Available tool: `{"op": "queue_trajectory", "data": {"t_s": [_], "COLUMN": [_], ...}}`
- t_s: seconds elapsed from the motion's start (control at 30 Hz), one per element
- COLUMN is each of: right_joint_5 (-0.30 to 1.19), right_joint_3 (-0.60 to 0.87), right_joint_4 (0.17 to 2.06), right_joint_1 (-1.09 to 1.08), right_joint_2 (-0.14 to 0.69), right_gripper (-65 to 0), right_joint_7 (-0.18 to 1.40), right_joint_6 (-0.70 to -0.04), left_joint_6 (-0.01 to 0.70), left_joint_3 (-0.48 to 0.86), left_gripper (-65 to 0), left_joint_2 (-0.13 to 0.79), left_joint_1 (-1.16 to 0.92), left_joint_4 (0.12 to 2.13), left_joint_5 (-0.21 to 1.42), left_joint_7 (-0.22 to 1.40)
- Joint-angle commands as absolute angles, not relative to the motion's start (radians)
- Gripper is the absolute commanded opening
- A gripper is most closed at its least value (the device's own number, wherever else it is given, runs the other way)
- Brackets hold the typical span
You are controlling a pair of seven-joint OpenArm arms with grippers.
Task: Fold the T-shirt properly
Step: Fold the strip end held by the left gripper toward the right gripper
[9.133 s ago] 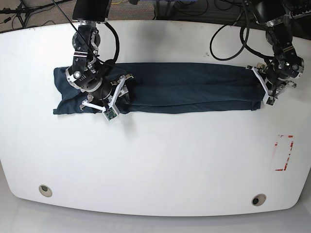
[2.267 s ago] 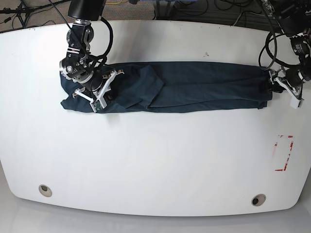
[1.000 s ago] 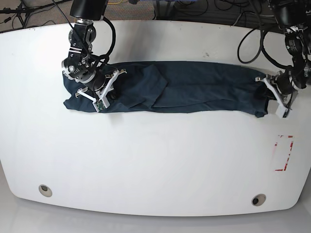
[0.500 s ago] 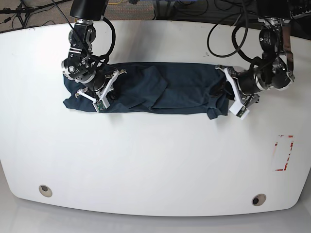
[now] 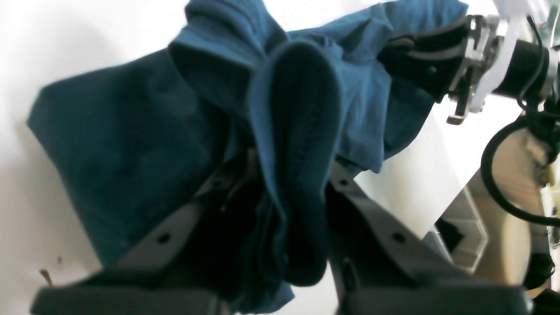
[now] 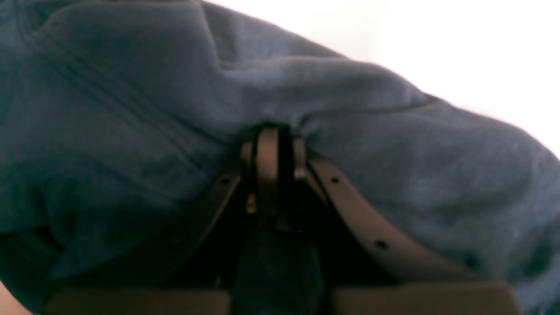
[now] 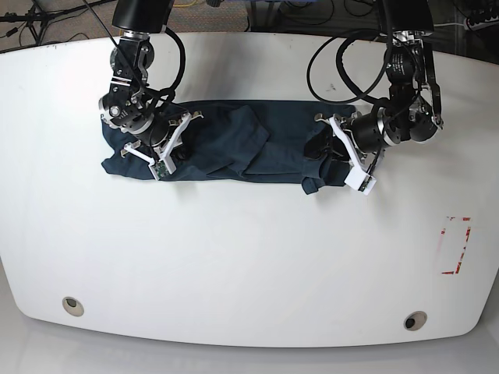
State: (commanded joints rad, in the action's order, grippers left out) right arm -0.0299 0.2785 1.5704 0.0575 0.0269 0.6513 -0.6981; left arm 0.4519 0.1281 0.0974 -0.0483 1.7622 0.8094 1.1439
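My left gripper is holding a thick, bunched-up roll of the T-shirt, so next I put the roll down and pinch the T-shirt's flat end (image 5: pixel 136 134).
The dark navy T-shirt (image 7: pixel 226 140) lies as a long folded strip across the back of the white table (image 7: pixel 249 257). My left gripper (image 7: pixel 327 152), on the right in the base view, is shut on the T-shirt's right end and holds it bunched over the strip. In the left wrist view a thick roll of the T-shirt (image 5: pixel 288 144) hangs between its fingers (image 5: pixel 372 218). My right gripper (image 7: pixel 165 149) is shut on the T-shirt's left part. In the right wrist view its fingertips (image 6: pixel 271 144) pinch the T-shirt (image 6: pixel 131 109), which fills the frame.
A red-marked rectangle (image 7: pixel 454 245) sits on the table at the right. Two round holes (image 7: pixel 72 305) (image 7: pixel 414 320) are near the front edge. Cables lie behind the table's back edge (image 7: pixel 257 15).
My left gripper has carried the T-shirt's right end further to the left, so the strip is shorter. My right gripper and the left end have not moved.
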Motion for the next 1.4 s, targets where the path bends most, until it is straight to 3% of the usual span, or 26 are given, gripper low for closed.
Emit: {"op": "queue_trajectory", "data": {"t_s": [0.17, 0.33, 0.47, 0.97, 1.1, 1.4], "right_joint_5": [-0.030, -0.030, -0.030, -0.030, -0.030, -0.028], "right_joint_3": [0.278, 0.272, 0.225, 0.179, 0.179, 0.179], "right_joint_4": [1.570, 1.573, 1.575, 1.570, 1.570, 1.692], "right_joint_1": [0.058, 0.058, 0.059, 0.058, 0.058, 0.059], "right_joint_2": [0.027, 0.027, 0.031, 0.030, 0.028, 0.027], "right_gripper": [-61.7, -61.7, -61.7, -61.7, -61.7, -61.7], "right_joint_7": [0.651, 0.651, 0.651, 0.651, 0.651, 0.674], "right_joint_6": [-0.698, -0.698, -0.698, -0.698, -0.698, -0.698], "left_joint_6": [0.452, 0.450, 0.450, 0.455, 0.455, 0.453], "left_joint_3": [0.130, 0.130, 0.130, 0.050, 0.058, 0.107], "left_gripper": [-55.8, -37.9, -30.4, -26.8, -26.8, -28.1], "left_joint_2": [0.085, 0.077, 0.033, -0.076, -0.064, 0.058], "left_joint_1": [-0.044, -0.028, -0.027, 0.053, 0.058, 0.021], "left_joint_4": [1.762, 1.762, 1.765, 1.814, 1.870, 1.857], "left_joint_5": [0.809, 0.811, 0.816, 0.828, 0.825, 0.685], "left_joint_7": [1.145, 1.147, 1.150, 1.308, 1.307, 1.185]}}
